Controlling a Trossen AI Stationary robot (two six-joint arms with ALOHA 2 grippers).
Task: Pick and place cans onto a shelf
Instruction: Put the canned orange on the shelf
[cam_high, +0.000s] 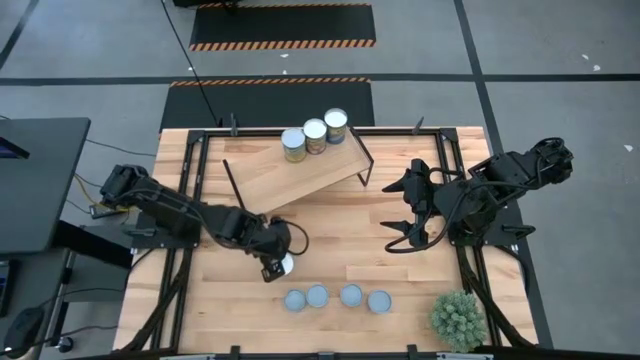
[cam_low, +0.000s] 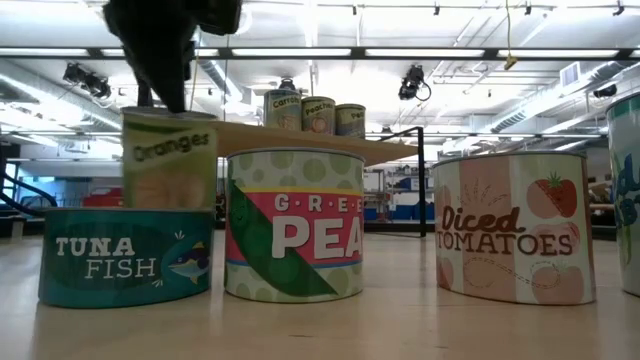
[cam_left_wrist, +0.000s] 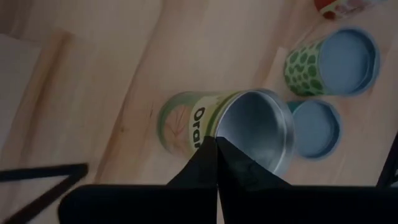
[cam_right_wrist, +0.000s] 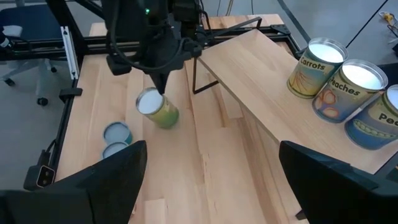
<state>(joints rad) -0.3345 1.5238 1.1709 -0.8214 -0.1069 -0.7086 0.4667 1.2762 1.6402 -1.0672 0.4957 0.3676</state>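
Note:
The left gripper pinches just the Oranges can's top rim and the can tilts, so it should put the can down and grip around the can's body (cam_low: 168, 170) before shelving it.
My left gripper (cam_high: 277, 266) is shut on a green Oranges can (cam_left_wrist: 186, 121) with a silver top, on the tabletop below the shelf's near edge. The can also shows in the right wrist view (cam_right_wrist: 163, 112), tilted. The light wooden shelf (cam_high: 300, 175) on black legs carries three white-topped cans (cam_high: 315, 135) at its far end. Several blue-grey-topped cans (cam_high: 335, 297) stand in a row near the table's near edge. My right gripper (cam_high: 400, 212) waits open and empty at the table's right, beside the shelf. My left gripper (cam_left_wrist: 216, 146) has the Oranges can by its top rim (cam_left_wrist: 215, 132), on the side nearest the gripper. One finger lies on the label wall outside, the other inside the rim. The fingers slant down from above. The can tilts; its base is hidden in the low view.
A green spiky plant (cam_high: 458, 318) stands at the near right corner. The tuna, peas and tomatoes cans (cam_low: 295, 240) stand close to the held can's near side. Bare tabletop (cam_high: 350, 235) lies between the shelf and the can row. Black frame rails edge the table.

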